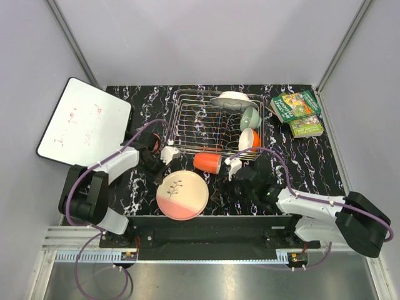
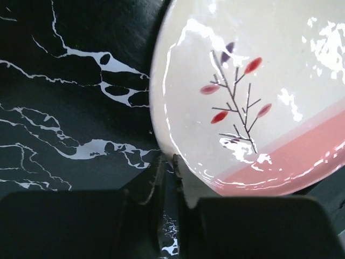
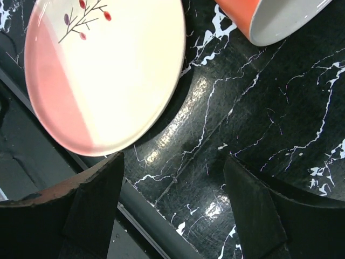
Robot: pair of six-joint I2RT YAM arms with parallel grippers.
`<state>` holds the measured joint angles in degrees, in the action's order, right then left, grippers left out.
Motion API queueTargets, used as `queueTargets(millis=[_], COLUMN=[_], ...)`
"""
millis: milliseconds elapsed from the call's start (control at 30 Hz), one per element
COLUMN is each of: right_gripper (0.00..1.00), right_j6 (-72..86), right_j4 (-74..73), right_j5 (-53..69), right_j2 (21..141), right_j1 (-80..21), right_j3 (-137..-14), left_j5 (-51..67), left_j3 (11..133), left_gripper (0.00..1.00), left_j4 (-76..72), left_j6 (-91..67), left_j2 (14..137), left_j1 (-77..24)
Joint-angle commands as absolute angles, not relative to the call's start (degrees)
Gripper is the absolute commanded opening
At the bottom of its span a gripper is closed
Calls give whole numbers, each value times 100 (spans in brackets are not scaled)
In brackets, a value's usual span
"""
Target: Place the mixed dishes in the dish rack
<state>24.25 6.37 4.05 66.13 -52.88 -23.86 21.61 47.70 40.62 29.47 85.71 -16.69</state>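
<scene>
The pink plate's rim runs at a slant across the left gripper's shut fingers, so the robot's left gripper should open and grip the plate's rim squarely, slightly nearer the rack (image 2: 154, 125).
The pink plate with the sprig motif (image 1: 182, 194) is held by my left gripper near the table's front edge. My left gripper (image 1: 167, 153) is shut on its far-left rim; in the left wrist view the plate (image 2: 253, 97)'s rim is pinched between the fingertips of the gripper (image 2: 168, 168). The orange mug (image 1: 207, 162) lies on its side in front of the dish rack (image 1: 187, 125). The rack holds the white plate (image 1: 230, 99), pale green bowl (image 1: 250, 117) and orange-and-white bowl (image 1: 249, 139). My right gripper (image 1: 232, 167) (image 3: 172, 210) is open and empty over bare table between plate (image 3: 102, 70) and mug (image 3: 269, 16). The pink cup is out of view.
A whiteboard (image 1: 84, 122) leans off the table's left edge. Green-covered books (image 1: 299, 112) lie at the back right. The table's front edge (image 3: 135, 216) runs just below my right gripper.
</scene>
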Motion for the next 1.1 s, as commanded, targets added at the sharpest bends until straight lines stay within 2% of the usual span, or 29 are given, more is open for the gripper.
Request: queueTargets(millis=[0, 67, 367, 400, 433, 500, 567, 967, 1067], right_gripper=[82, 82, 82, 83, 83, 82, 83, 82, 82], right_j6=[2294, 2268, 2162, 2153, 2145, 2136, 2153, 2153, 2153], right_j4=[975, 984, 1107, 1107, 1107, 1116, 1134, 1099, 1099], right_j5=[422, 422, 404, 404, 430, 431, 422, 404, 396], right_j2=[6706, 6724, 6934, 6978, 6987, 6987, 6961, 6917, 6891], right_j1=[-5344, -5344, -5344, -5352, -5344, -5344, -5344, -5344, -5352], right_j3=[-2558, -2558, -2636, -2663, -2680, -2681, -2663, -2637, -2637], left_j5=[2470, 2479, 2452, 2400, 2347, 2206, 2171, 2250, 2233], left_j3=[5062, 5124, 5124, 5115, 5107, 5071, 5045, 5089, 5071], left_gripper=[4, 0, 1, 12, 30, 44, 51, 52, 47], left_j4=[4157, 4183, 4175, 4166, 4140, 4061, 3991, 3823, 3823], left_j6=[2936, 2918, 2892, 2865, 2848, 2856, 2856, 2733, 2751], left_j2=[8543, 8543, 8586, 8622, 8639, 8684, 8684, 9105, 9149], left_j1=[-1749, -1793, -1881, -1881, -1881, -1881, -1881, -2021, -2057])
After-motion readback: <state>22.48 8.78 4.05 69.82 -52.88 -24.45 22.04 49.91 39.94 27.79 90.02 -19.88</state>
